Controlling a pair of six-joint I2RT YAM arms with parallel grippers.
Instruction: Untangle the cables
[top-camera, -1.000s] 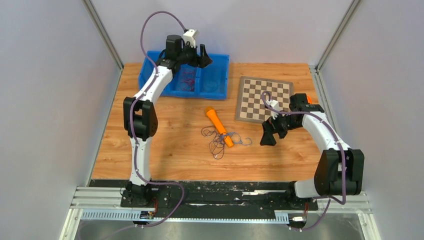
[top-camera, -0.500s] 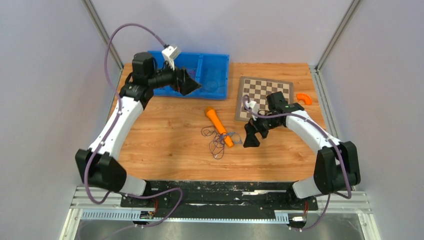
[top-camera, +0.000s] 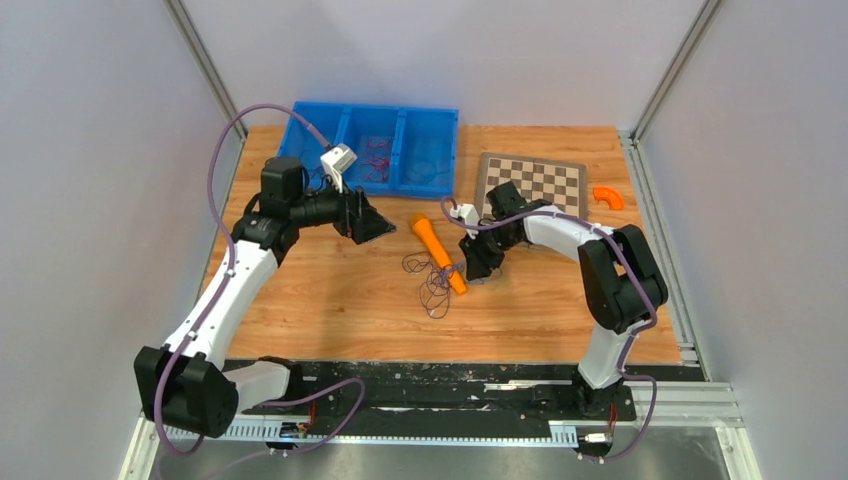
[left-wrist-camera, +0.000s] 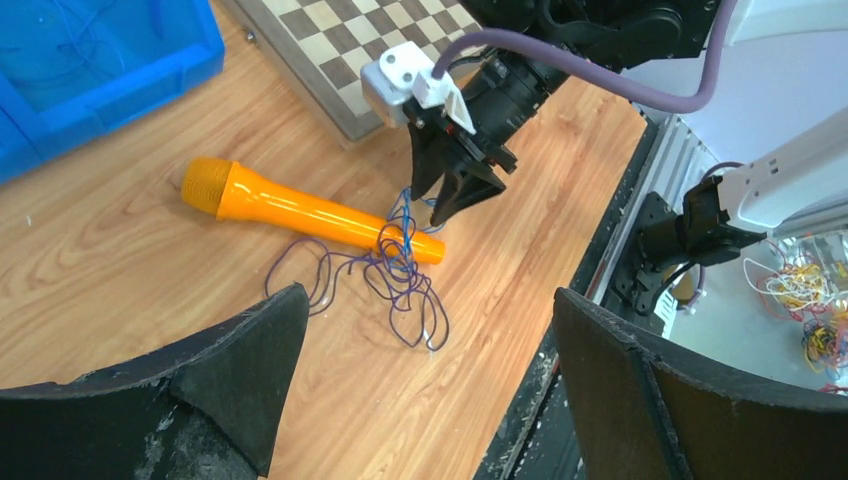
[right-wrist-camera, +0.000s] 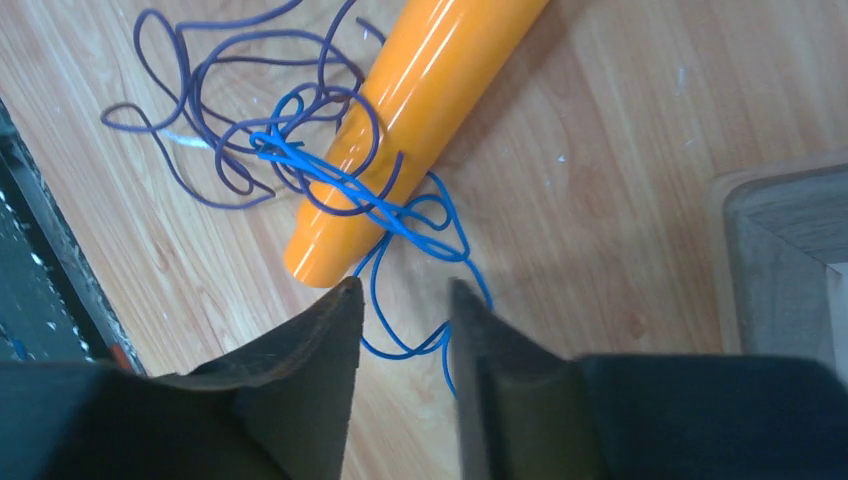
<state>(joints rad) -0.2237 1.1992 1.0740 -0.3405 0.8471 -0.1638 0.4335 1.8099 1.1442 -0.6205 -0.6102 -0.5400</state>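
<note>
The blue cable's loop lies on the wood below the narrow fingers of the robot's right gripper, so the robot should open them and pinch the loop (right-wrist-camera: 405, 352) before lifting the tangle.
The cables (top-camera: 435, 285) are thin purple and blue wires in a loopy tangle, wound round the narrow end of an orange microphone (top-camera: 438, 252) at mid table. My right gripper (top-camera: 478, 270) is low beside that end. In the right wrist view its jaws (right-wrist-camera: 405, 290) stand a narrow gap apart, and a loop of the blue cable (right-wrist-camera: 420, 235) lies on the wood between them. The purple cable (right-wrist-camera: 220, 150) spreads beyond the microphone (right-wrist-camera: 430, 110). My left gripper (top-camera: 375, 225) hovers left of the microphone, wide open and empty (left-wrist-camera: 430, 292), looking down on the tangle (left-wrist-camera: 395, 275).
A blue bin (top-camera: 400, 108) with three compartments stands at the back left, and red wires (top-camera: 377, 157) lie in its middle one. A chessboard (top-camera: 545, 180) lies at the back right, with a small orange curved piece (top-camera: 607, 197) beside it.
My left arm swung from over the bin out toward the table's middle, still open. My right arm moved left to the microphone's narrow end, and its jaws narrowed around the blue loop.
</note>
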